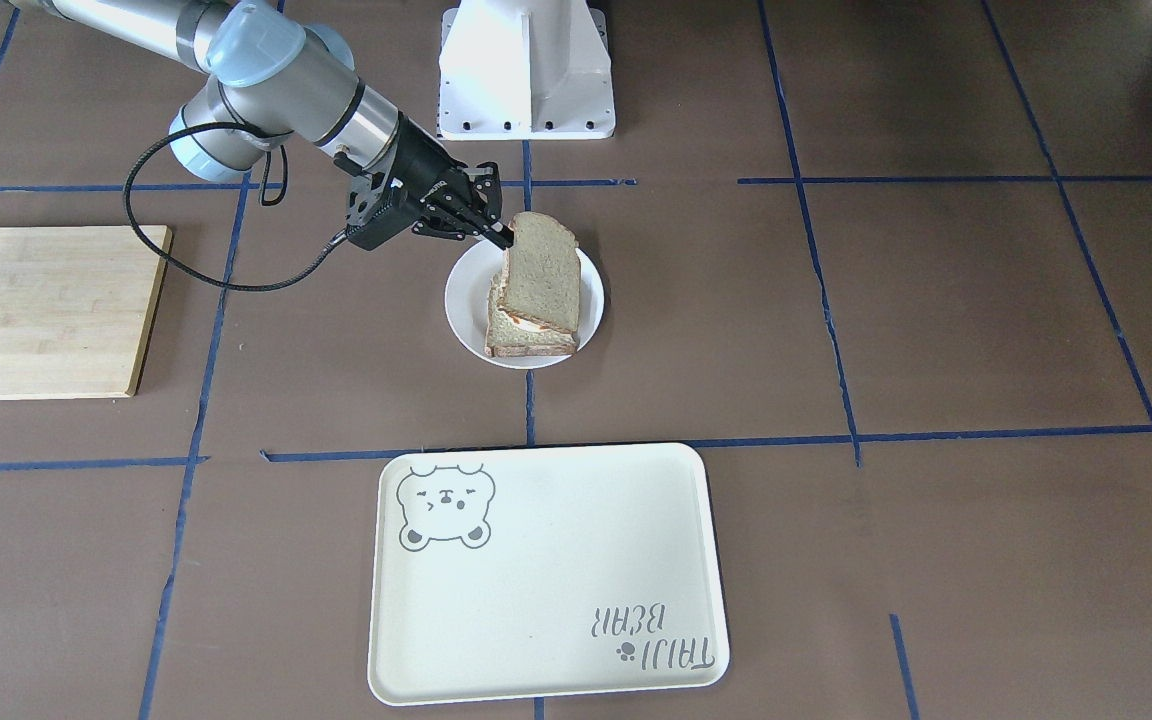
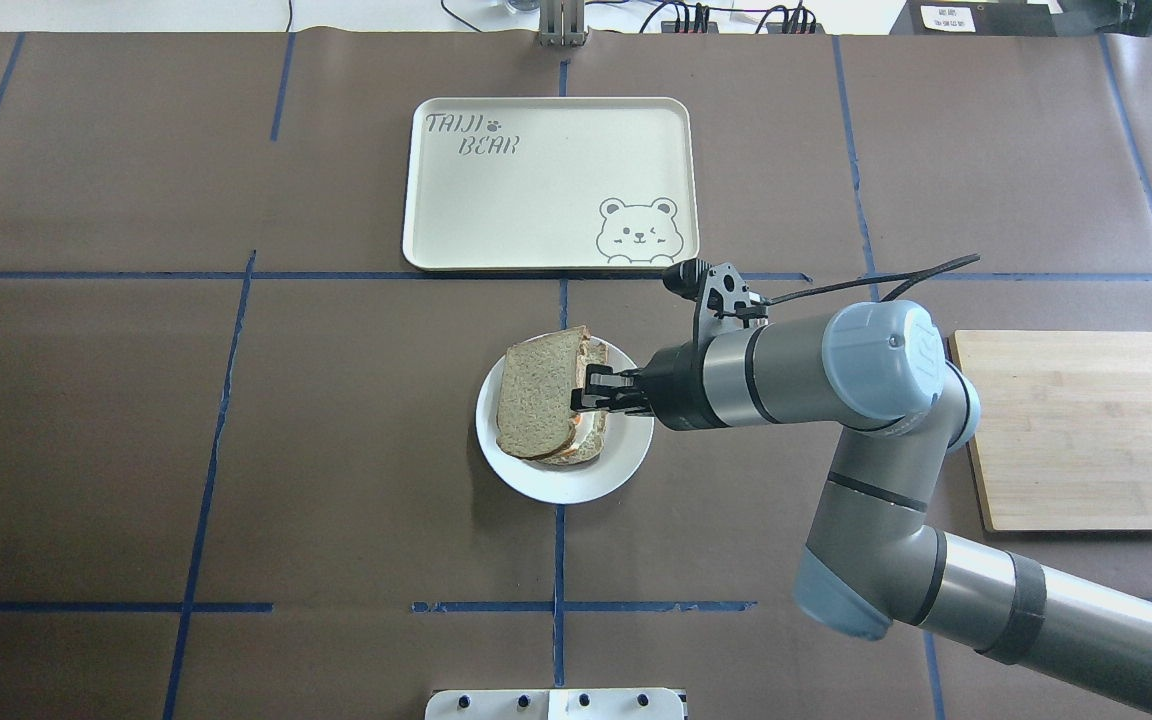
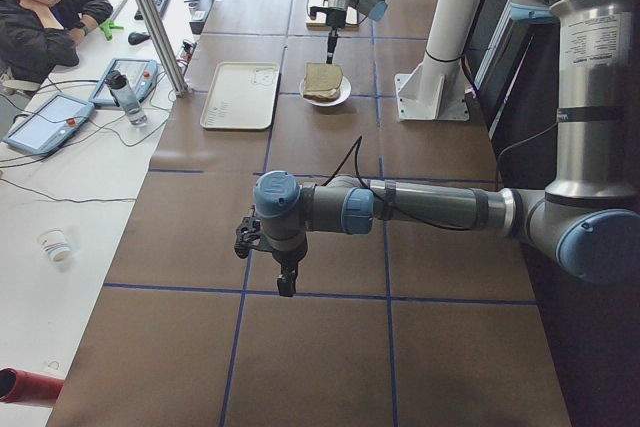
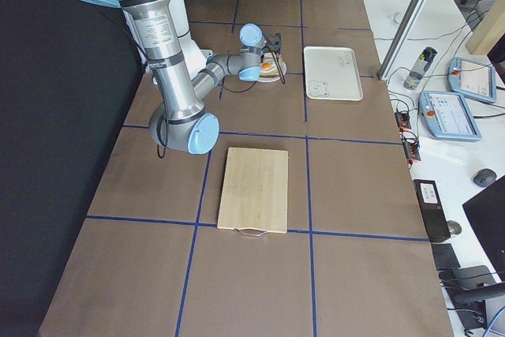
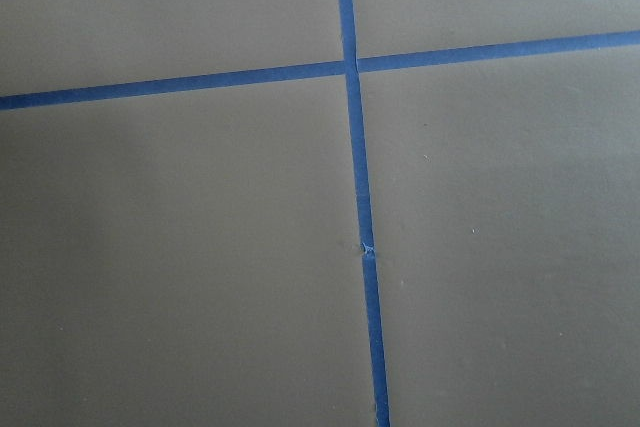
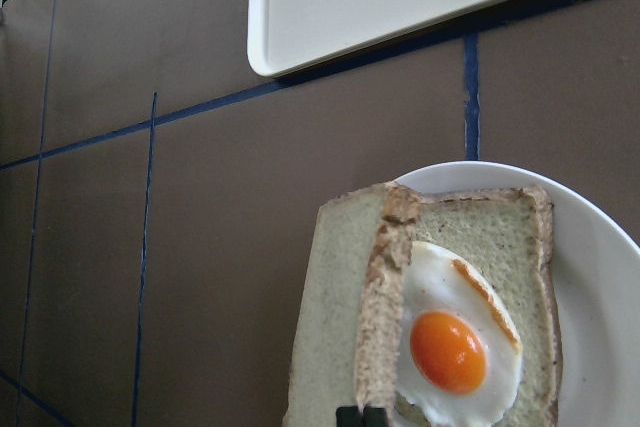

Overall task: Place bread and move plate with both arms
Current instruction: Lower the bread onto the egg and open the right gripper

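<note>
The bread, now tilted over the egg slice, will be let go by my right gripper on top of the fried egg on the small white plate (image 1: 535, 290) (image 6: 428, 349).
My right gripper (image 1: 501, 235) is shut on the right-hand edge of the bread (image 1: 541, 275), a grainy light-brown slice. It holds the slice tilted, leaning over a second slice bearing a fried egg (image 1: 531, 340) on the small white plate (image 1: 466, 305). In the overhead view the bread (image 2: 533, 400) covers most of the egg slice on the plate (image 2: 566, 480), with the right gripper (image 2: 584, 390) at its right edge. The right wrist view shows the bread (image 6: 335, 307) edge-on beside the egg (image 6: 450, 347). My left gripper (image 3: 287, 285) hangs over bare table far from the plate; I cannot tell if it is open.
The cream bear tray (image 2: 546, 180) lies just beyond the plate. A wooden cutting board (image 2: 1086, 430) lies to the right under the right arm's reach. The white base block (image 1: 526, 70) stands behind the plate. An operator sits at the far side in the exterior left view.
</note>
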Robot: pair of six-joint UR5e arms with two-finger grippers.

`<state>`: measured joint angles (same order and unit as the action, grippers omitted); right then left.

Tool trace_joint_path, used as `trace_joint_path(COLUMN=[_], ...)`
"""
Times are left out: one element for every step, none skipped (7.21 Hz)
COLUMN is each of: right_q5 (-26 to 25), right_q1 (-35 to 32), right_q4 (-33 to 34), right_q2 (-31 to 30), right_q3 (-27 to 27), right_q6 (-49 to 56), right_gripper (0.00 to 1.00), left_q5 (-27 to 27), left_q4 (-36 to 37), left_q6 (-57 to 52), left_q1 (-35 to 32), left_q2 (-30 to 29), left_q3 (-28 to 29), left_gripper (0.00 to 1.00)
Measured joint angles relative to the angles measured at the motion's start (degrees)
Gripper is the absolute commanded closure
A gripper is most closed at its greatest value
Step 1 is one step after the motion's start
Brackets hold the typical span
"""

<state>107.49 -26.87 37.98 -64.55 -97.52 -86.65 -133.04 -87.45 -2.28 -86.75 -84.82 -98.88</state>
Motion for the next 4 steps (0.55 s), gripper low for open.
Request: trace_joint_path(right_q5=[-1.46,-2.21,-2.51,-2.65], right_q1=[0.99,1.47,1.63,1.58], right_q4=[-0.01,0.01,0.07,0.12], right_q2=[0.02,0.05,-0.02,-0.16], right_q3=[0.44,0.77,0.92,0.98], right_q6=[0.09,0.18,0.34,0.65], right_gripper=[1.0,1.0,1.0,1.0], left_q5=[-0.02,-0.01,0.03,0.05], left_q4=[0.0,0.0,0.0,0.0], left_q6=[0.0,0.0,0.0,0.0], left_q1=[0.0,0.0,0.0,0.0], left_q2=[0.0,0.0,0.0,0.0], left_q3=[0.0,0.0,0.0,-0.02], left_gripper=[0.0,0.0,0.0,0.0])
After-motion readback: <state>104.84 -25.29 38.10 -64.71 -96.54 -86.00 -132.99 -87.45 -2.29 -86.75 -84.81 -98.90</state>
